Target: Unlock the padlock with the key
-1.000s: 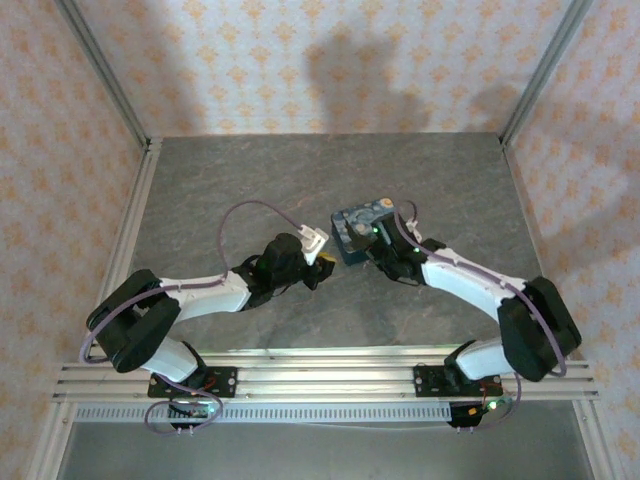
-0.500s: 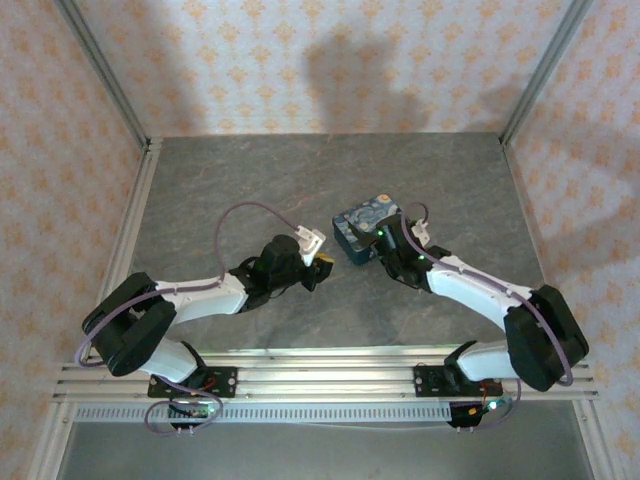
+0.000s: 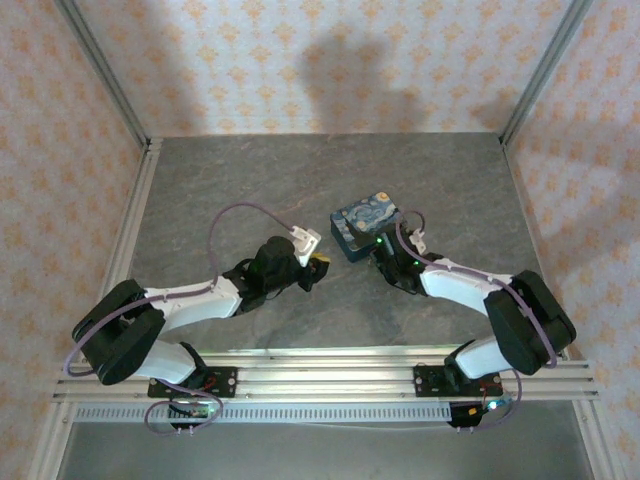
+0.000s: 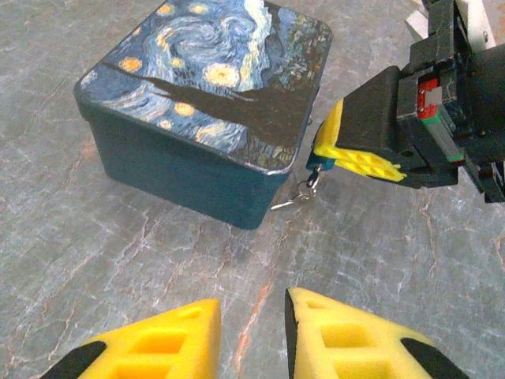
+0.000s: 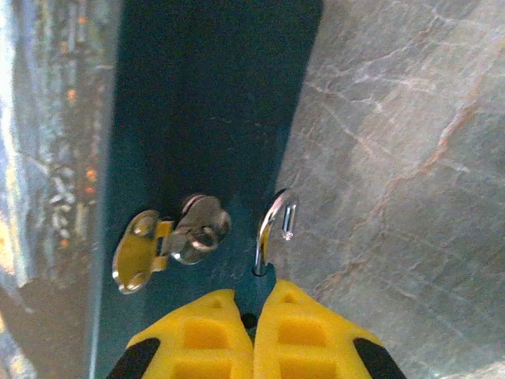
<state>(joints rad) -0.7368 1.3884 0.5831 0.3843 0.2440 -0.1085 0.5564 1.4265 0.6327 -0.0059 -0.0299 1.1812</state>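
Next, my right gripper sets the small blue padlock, now beside the tin box's dark wall, on the grey tabletop (image 3: 275, 277) beneath my left gripper.
My right gripper (image 5: 254, 296) is shut on the small blue padlock (image 5: 254, 286), right beside the dark wall of the Starry-Night tin box (image 5: 197, 95). The padlock's metal shackle (image 5: 271, 225) points away from the fingers, and one leg ends free of the body. The tin's metal clasp sits just left of the shackle, fixed to the tin's wall. In the left wrist view the key (image 4: 298, 196) dangles under the right gripper's yellow fingers (image 4: 355, 154). My left gripper (image 4: 252, 304) stands open over bare table, a short way from the tin (image 4: 205, 95).
The tin box (image 3: 365, 222) sits mid-table between the two grippers, left gripper (image 3: 318, 264) and right gripper (image 3: 379, 258). Grey marbled tabletop (image 3: 250, 180) lies all round it. Patterned walls and metal frame rails (image 3: 130, 230) bound the sides.
The right arm's elbow has swung down and inward while its gripper stays at the tin's near corner. The left arm has shifted slightly left.
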